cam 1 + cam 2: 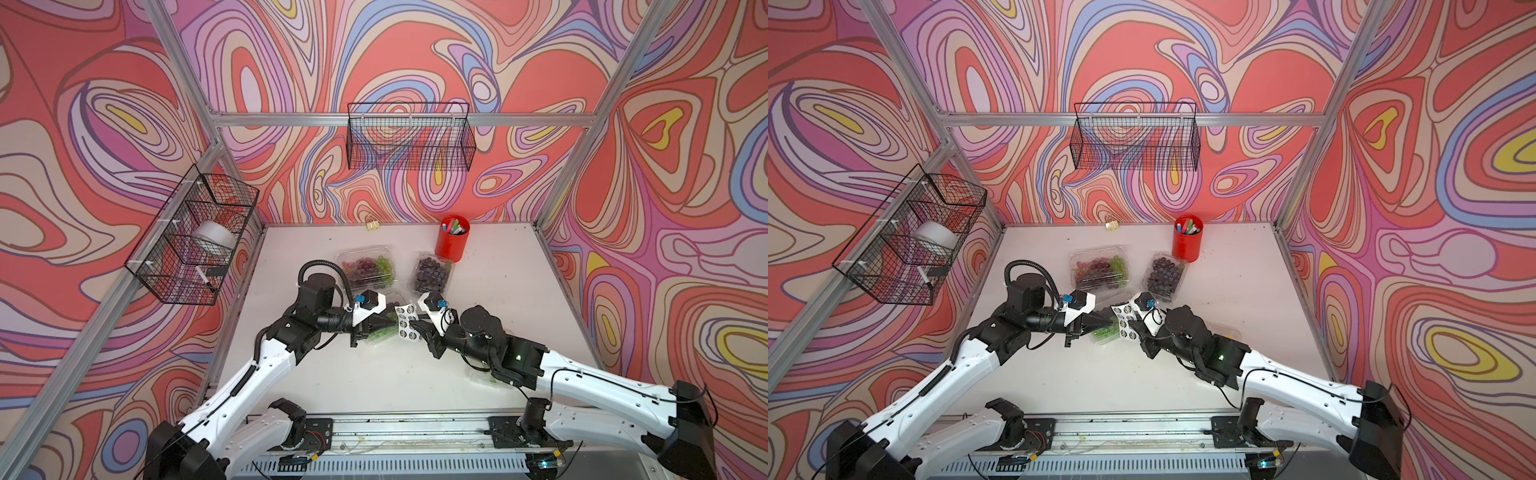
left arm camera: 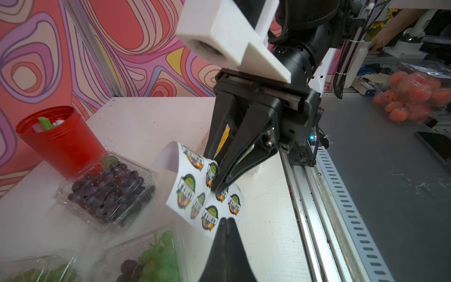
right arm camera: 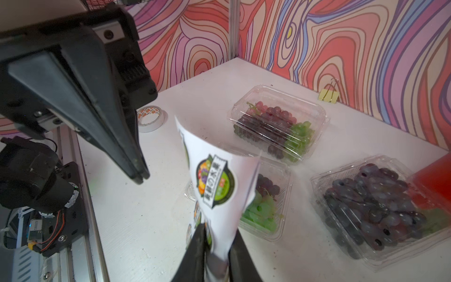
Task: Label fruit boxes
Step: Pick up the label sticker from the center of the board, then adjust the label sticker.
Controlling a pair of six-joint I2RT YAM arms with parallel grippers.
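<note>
My left gripper will open its closed fingers, which are beside the sticker sheet, and pinch the sheet's free edge (image 2: 205, 229) before my right gripper changes its hold.
My right gripper (image 3: 217, 234) is shut on the right edge of a white sheet of round stickers (image 3: 219, 175), which curls upright above the table. My left gripper (image 2: 227, 221) is shut, its tips at the sheet's edge (image 2: 190, 195); in the right wrist view they stand apart from the paper with nothing seen between them. Both grippers meet over a clear fruit box of green grapes (image 1: 380, 334). Behind it lie a box of red and green grapes (image 1: 368, 268) and one of purple grapes (image 1: 430, 274). Another clear box (image 1: 484, 374) is mostly hidden under my right arm.
A red pen cup (image 1: 452, 243) stands behind the purple grapes. A tape roll (image 3: 150, 118) lies on the table near the left arm. A yellow binder clip (image 1: 372, 225) sits at the back wall. Wire baskets hang on the back wall (image 1: 409, 137) and left wall (image 1: 195, 237).
</note>
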